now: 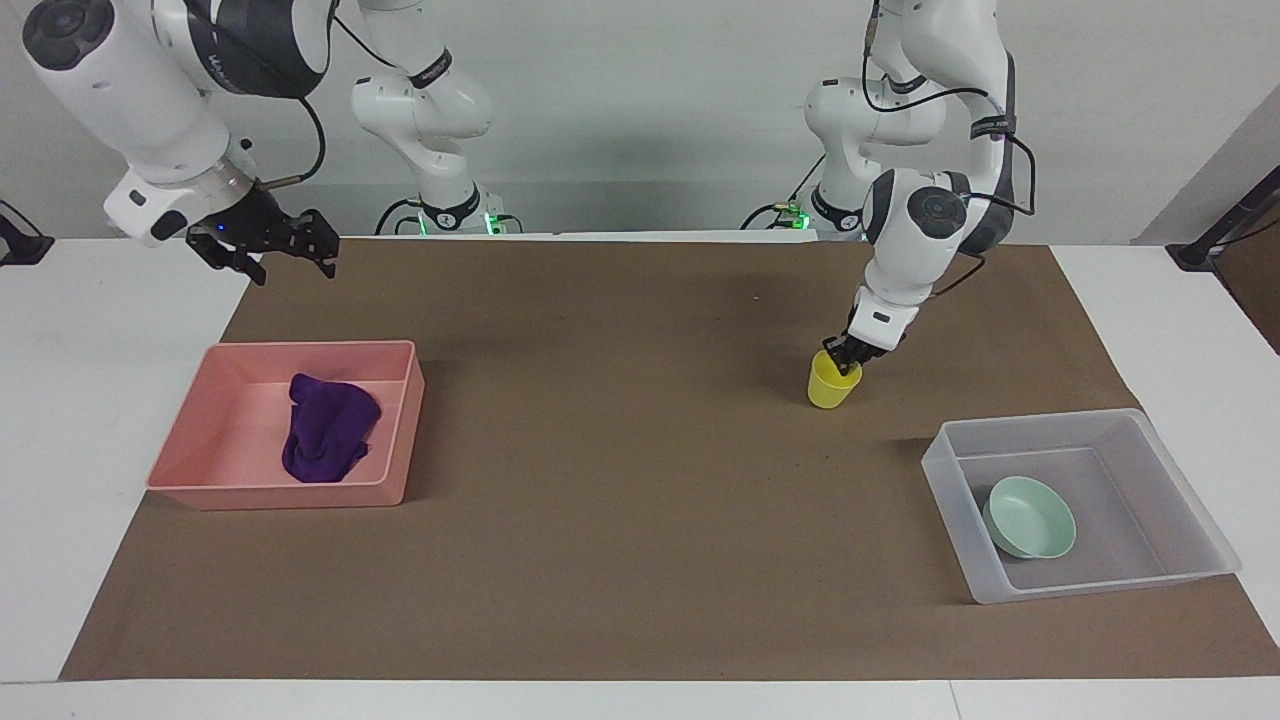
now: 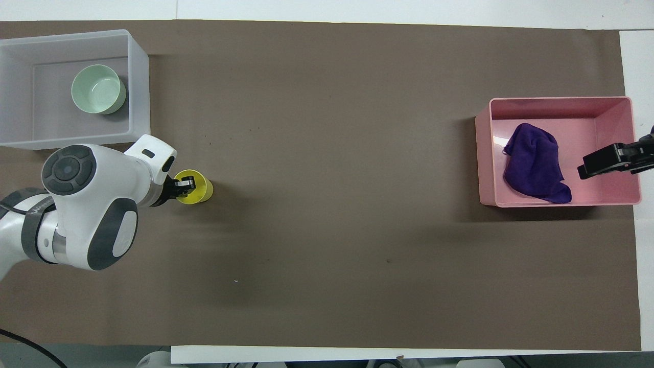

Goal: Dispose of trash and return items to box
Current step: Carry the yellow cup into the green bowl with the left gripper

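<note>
Next, my left gripper lets go of the yellow cup inside the mint-green bowl [image 2: 95, 94] in the clear-grey box.
The dark-purple cloth [image 1: 328, 440] lies in the pink tub [image 1: 300, 346]; both show in the overhead view, the cloth [image 2: 534, 161] in the tub [image 2: 557, 100]. My right gripper [image 1: 290, 262] is open and empty, raised high over that tub [image 2: 613, 161]. The yellow cup [image 1: 830, 385] is held tilted above the brown mat, nearer to the robots than the clear-grey box [image 1: 1040, 420]. My left gripper [image 1: 843, 362] is down at the cup's rim, tips partly inside the cup [image 2: 202, 191]. The mint-green bowl [image 1: 1030, 517] sits in the box [image 2: 138, 87].
A brown mat [image 1: 620, 480] covers the table between the tub and the box. White table edge [image 1: 60, 400] lies past the pink tub, at the right arm's end.
</note>
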Tool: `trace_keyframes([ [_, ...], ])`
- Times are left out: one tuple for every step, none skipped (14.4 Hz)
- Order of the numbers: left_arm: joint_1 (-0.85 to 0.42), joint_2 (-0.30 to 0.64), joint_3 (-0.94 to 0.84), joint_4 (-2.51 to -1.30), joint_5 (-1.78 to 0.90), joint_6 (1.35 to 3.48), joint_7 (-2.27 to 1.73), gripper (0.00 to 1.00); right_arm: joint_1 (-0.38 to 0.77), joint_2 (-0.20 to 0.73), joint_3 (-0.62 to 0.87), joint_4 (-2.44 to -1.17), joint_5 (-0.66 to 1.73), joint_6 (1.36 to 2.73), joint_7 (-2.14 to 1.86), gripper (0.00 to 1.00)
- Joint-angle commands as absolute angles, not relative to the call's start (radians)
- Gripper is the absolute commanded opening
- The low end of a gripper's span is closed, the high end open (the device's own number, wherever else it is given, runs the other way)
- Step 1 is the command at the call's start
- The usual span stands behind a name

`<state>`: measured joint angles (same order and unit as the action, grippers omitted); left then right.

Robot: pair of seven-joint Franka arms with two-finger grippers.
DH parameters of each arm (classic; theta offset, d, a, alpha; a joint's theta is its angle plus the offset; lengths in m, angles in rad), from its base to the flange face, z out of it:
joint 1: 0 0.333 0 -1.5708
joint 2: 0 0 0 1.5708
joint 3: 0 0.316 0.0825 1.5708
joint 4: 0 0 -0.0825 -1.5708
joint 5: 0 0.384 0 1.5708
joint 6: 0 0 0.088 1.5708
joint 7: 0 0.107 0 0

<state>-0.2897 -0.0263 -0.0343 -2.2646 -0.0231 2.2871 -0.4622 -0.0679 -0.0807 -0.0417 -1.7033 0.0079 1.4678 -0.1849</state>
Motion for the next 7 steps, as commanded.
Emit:
trace_keyframes([
  [-0.25,0.047,-0.032,-1.969,-0.026,2.066,-0.443,0.0,-0.072,-0.11,-0.035,-1.723,0.011,1.45,-0.166,0.93],
  [-0.229,0.051,-0.031,-1.885,-0.041,1.983,-0.443,0.0,-0.071,-0.113,-0.035,-1.723,0.012,1.439,-0.166,0.93],
  [-0.207,0.049,-0.026,-1.818,-0.046,1.92,-0.439,0.0,-0.069,-0.114,-0.035,-1.723,0.017,1.439,-0.164,0.93],
  [-0.183,0.048,-0.025,-1.766,-0.046,1.881,-0.424,0.0,-0.057,-0.114,-0.035,-1.723,0.018,1.445,-0.154,0.94],
  [-0.145,0.054,-0.023,-1.717,-0.045,1.853,-0.407,0.0,-0.051,-0.114,-0.035,-1.721,0.02,1.448,-0.129,0.95],
  [-0.086,0.084,-0.023,-1.665,-0.048,1.841,-0.403,0.0,-0.049,-0.114,-0.035,-1.723,0.02,1.45,-0.12,0.98],
  [-0.03,0.134,-0.023,-1.619,-0.034,1.829,-0.403,0.0,-0.049,-0.114,-0.035,-1.723,0.02,1.453,-0.118,0.99],
])
